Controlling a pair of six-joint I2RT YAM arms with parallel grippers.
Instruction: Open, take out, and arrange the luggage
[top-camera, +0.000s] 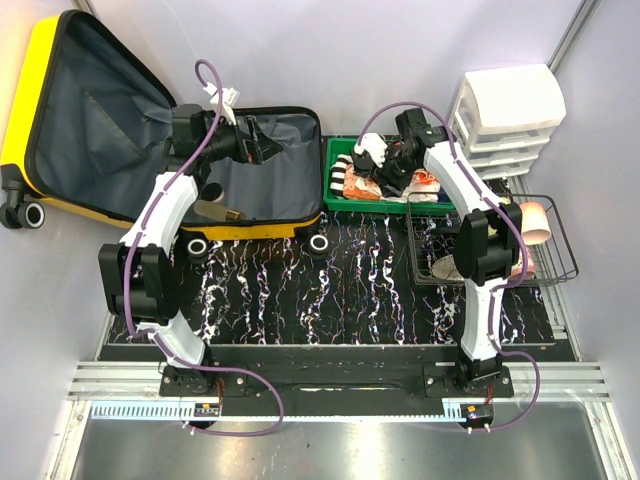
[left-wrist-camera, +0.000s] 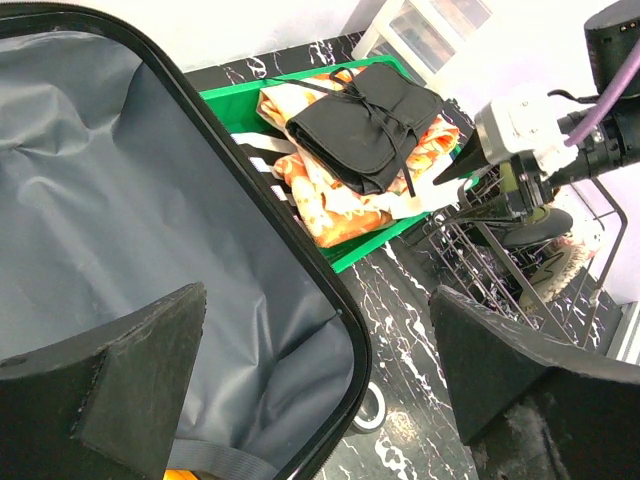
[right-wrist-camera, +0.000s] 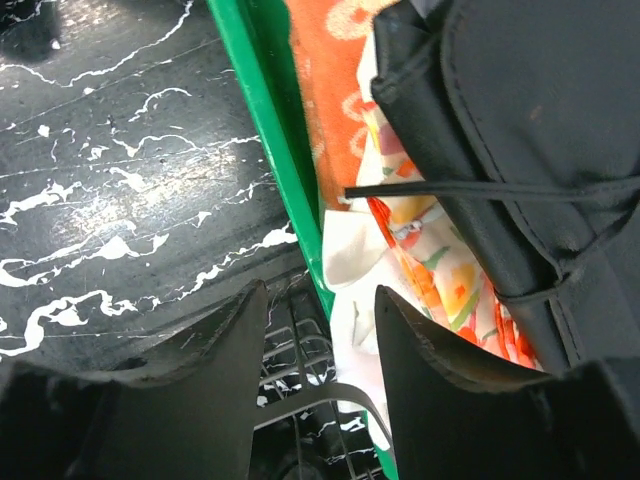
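Next, my left gripper closes on the tan bottle's body (top-camera: 219, 212) under its gold cap, in the base of the yellow suitcase.
The yellow suitcase (top-camera: 30, 90) lies open at the back left, its lid leaning up and its dark grey lining (left-wrist-camera: 120, 200) bare. A tan object (top-camera: 215, 212) lies in its base. My left gripper (top-camera: 262, 143) hangs over the base's right rim (left-wrist-camera: 300, 260), open wide and empty (left-wrist-camera: 320, 370). My right gripper (top-camera: 385, 172) is open and empty (right-wrist-camera: 320, 320) over the near edge of the green tray (right-wrist-camera: 270, 120). The tray holds orange patterned cloth (right-wrist-camera: 340, 60) and a tied black pouch (left-wrist-camera: 365, 125).
A wire basket (top-camera: 560, 260) with a pink cup (top-camera: 535, 222) stands at the right, its wires just under my right fingers (right-wrist-camera: 300, 350). A white drawer unit (top-camera: 510, 110) is at the back right. The suitcase wheels (top-camera: 197, 246) face the black marbled table (top-camera: 330, 290).
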